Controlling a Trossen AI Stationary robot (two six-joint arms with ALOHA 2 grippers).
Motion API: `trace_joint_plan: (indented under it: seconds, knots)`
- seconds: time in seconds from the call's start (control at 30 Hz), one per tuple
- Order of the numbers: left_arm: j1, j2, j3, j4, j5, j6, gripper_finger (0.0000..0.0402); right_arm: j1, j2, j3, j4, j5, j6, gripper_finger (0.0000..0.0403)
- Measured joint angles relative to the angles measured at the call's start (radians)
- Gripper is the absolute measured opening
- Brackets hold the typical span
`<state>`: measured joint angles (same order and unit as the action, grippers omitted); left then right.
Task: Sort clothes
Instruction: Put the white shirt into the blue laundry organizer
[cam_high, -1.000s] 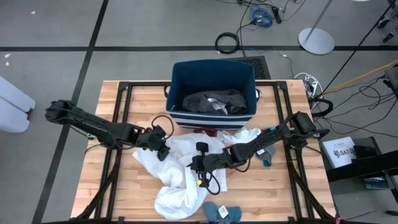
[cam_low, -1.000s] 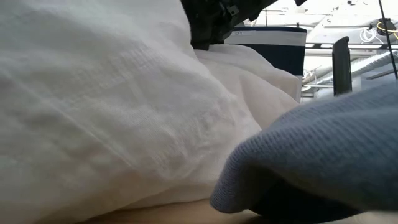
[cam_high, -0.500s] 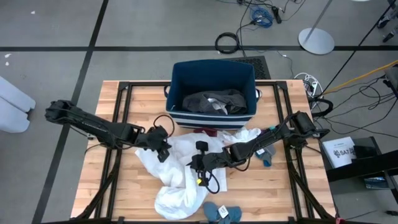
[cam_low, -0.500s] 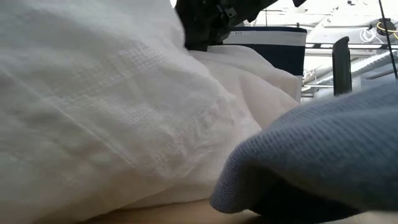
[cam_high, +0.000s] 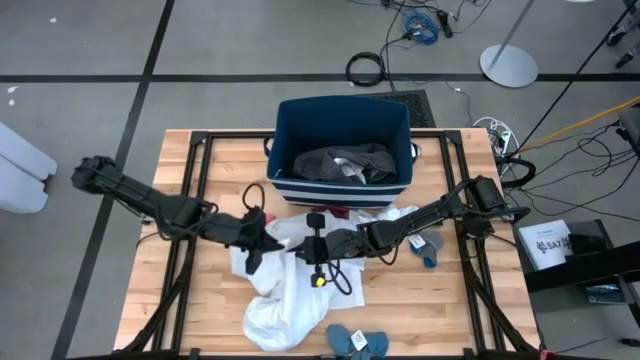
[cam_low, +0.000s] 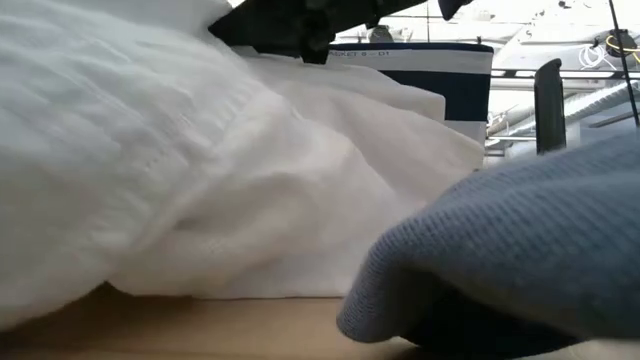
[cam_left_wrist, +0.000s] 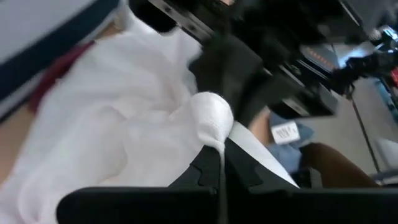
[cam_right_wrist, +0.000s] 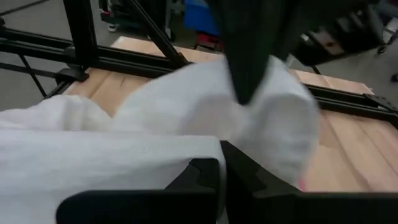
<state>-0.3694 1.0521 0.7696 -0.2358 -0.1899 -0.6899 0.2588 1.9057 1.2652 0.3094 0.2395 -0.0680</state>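
Note:
The robot's right gripper pinches only a thin fold of the white garment, so it should open and take the bulge at the left gripper's fingertips (cam_right_wrist: 281, 124) before it lifts.
The large white garment (cam_high: 285, 285) lies heaped at the table's middle, and its upper part is gathered between my two grippers. My left gripper (cam_high: 252, 243) is shut on its left side and my right gripper (cam_high: 312, 248) on its middle. The navy bin (cam_high: 290, 125) stands behind them with a dark grey garment (cam_high: 345, 162) inside. A maroon piece (cam_high: 335, 212) lies against the bin's front wall. Blue socks (cam_high: 358, 342) lie at the near edge, and a teal sock (cam_high: 430, 250) lies under the right arm. My left gripper pinches a bunched fold of the white garment (cam_left_wrist: 211, 115) between its two shut fingers, coming in low from the table's left. The cloth bulges out past the fingertips; the rest trails onto the table. My right gripper pinches a fold of the white garment (cam_right_wrist: 205, 146) between its shut fingers, coming in low from the table's right. The cloth drapes away on both sides of the fingers, and its lower part lies on the table.
Black frame rails (cam_high: 190, 200) run along the table's left and right sides. A blue sock (cam_low: 520, 250) fills the low view's right foreground. Bare wood (cam_high: 450, 310) shows at the near right and the near left.
My left gripper has shut on the white garment and drawn its left side in toward the middle. My right gripper has moved toward the table's far-left with its fold. The garment's upper part has bunched up and risen, uncovering table at its left.

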Motion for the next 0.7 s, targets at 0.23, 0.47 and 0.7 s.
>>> trace_joint_plan:
  seconds: [0.23,0.47,0.7]
  knots:
    - [-0.073,0.008,0.000,-0.074,-0.048,-0.063,0.0002,0.015,0.000,0.000,-0.006,0.100,-0.030,0.0007]
    - [-0.084,0.026,0.000,-0.061,-0.093,-0.063,0.0002,0.047,0.000,0.000,-0.006,0.102,-0.130,0.0085]
    - [-0.082,0.121,0.000,0.124,-0.001,-0.028,0.0001,0.021,0.000,0.001,-0.014,0.101,-0.027,0.0216]
